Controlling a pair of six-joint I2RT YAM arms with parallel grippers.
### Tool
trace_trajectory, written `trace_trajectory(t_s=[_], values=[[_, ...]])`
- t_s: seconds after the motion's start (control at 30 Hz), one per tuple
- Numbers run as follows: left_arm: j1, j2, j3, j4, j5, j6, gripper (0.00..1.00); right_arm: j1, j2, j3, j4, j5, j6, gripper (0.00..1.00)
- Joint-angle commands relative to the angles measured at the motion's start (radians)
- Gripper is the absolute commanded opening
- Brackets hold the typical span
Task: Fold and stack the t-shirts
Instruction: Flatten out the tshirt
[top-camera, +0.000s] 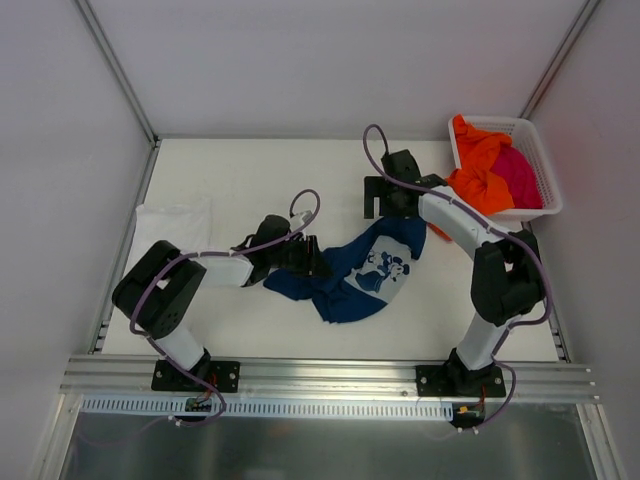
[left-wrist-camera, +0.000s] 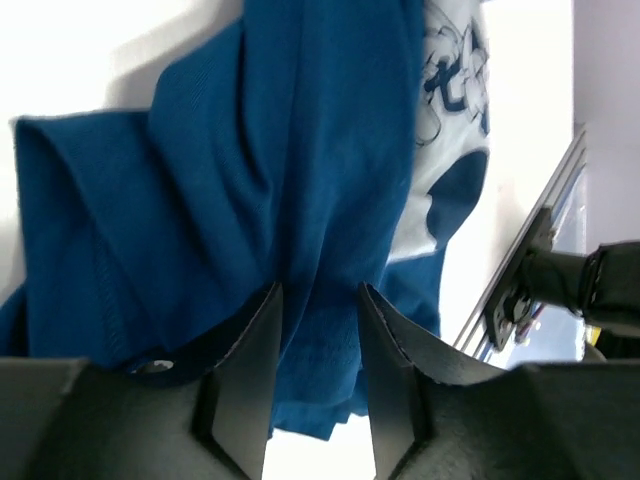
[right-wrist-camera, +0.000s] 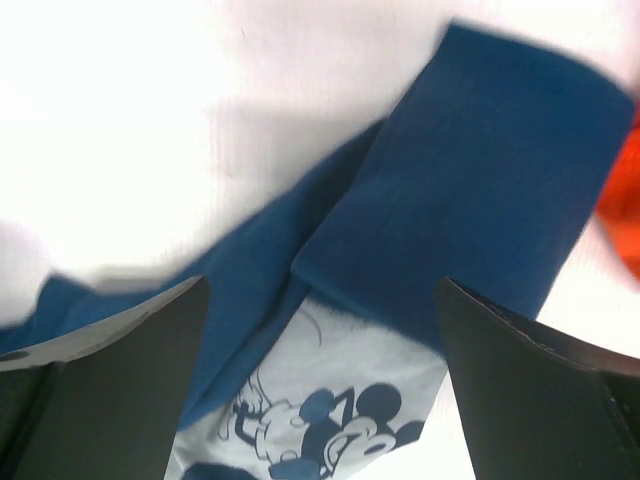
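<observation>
The navy blue t-shirt's loose end is beyond the bunched folds under my left gripper, so next the gripper opens and pinches closer to that loose end (top-camera: 295, 288) before it lifts.
The navy blue t-shirt (top-camera: 345, 285) lies crumpled mid-table, its pale print (top-camera: 388, 270) facing up. My left gripper (top-camera: 305, 258) is at the shirt's left edge. In the left wrist view its fingers (left-wrist-camera: 320, 290) stand narrow with the blue cloth (left-wrist-camera: 250, 150) below them, not yet pinched. My right gripper (top-camera: 385, 210) hovers over the shirt's upper right part. It is wide open (right-wrist-camera: 322, 290), with the blue cloth (right-wrist-camera: 480, 170) and the print below it and nothing held. A white t-shirt (top-camera: 175, 222) lies flat at the left. Orange (top-camera: 480, 170) and magenta (top-camera: 522, 175) t-shirts fill the basket.
The white lattice basket (top-camera: 500, 122) stands at the back right corner, close behind the right arm. White walls close in the table on three sides. An aluminium rail (top-camera: 330, 375) runs along the near edge by the arm bases.
</observation>
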Motion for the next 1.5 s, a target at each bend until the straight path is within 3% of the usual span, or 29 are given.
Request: trace_trajectory(t_s=[0.0,0.17,0.43,0.53,0.57,0.63,0.7,0.73,0.87,1.13,1.23,1.47], values=[[-0.037,-0.100,-0.073,-0.028,-0.065,-0.025,0.33,0.007,0.018,0.077,-0.017,0.029,-0.022,0.99],[-0.090,-0.190,-0.165,-0.058,-0.149,-0.083,0.24,0.006,0.059,0.114,-0.036,0.031,-0.033,0.99],[-0.197,-0.313,-0.153,-0.204,-0.284,-0.104,0.24,0.021,0.087,0.075,-0.043,-0.001,-0.013,0.99],[-0.222,-0.364,-0.147,-0.229,-0.320,-0.108,0.25,0.032,0.066,0.039,-0.045,-0.001,-0.005,0.94],[-0.223,-0.382,-0.138,-0.235,-0.324,-0.100,0.26,0.035,0.059,0.032,-0.043,-0.001,-0.002,0.83],[-0.226,-0.387,-0.116,-0.288,-0.367,-0.068,0.27,0.044,0.038,0.012,-0.046,0.000,0.009,0.69],[-0.225,-0.381,-0.067,-0.334,-0.419,-0.043,0.28,0.057,0.018,0.013,-0.066,0.014,0.010,0.50],[-0.225,-0.371,-0.037,-0.365,-0.430,-0.019,0.28,0.064,0.012,0.015,-0.075,0.020,0.007,0.35],[-0.225,-0.347,0.013,-0.387,-0.443,0.004,0.30,0.089,-0.037,0.015,-0.111,0.061,0.000,0.00],[-0.225,-0.270,0.057,-0.400,-0.420,-0.005,0.30,0.095,-0.186,-0.010,-0.197,0.170,-0.034,0.00],[-0.226,-0.259,0.076,-0.492,-0.465,-0.025,0.31,0.095,-0.229,-0.013,-0.218,0.181,-0.039,0.00],[-0.243,-0.339,0.053,-0.672,-0.631,-0.075,0.46,0.095,-0.235,-0.027,-0.220,0.187,-0.036,0.01]])
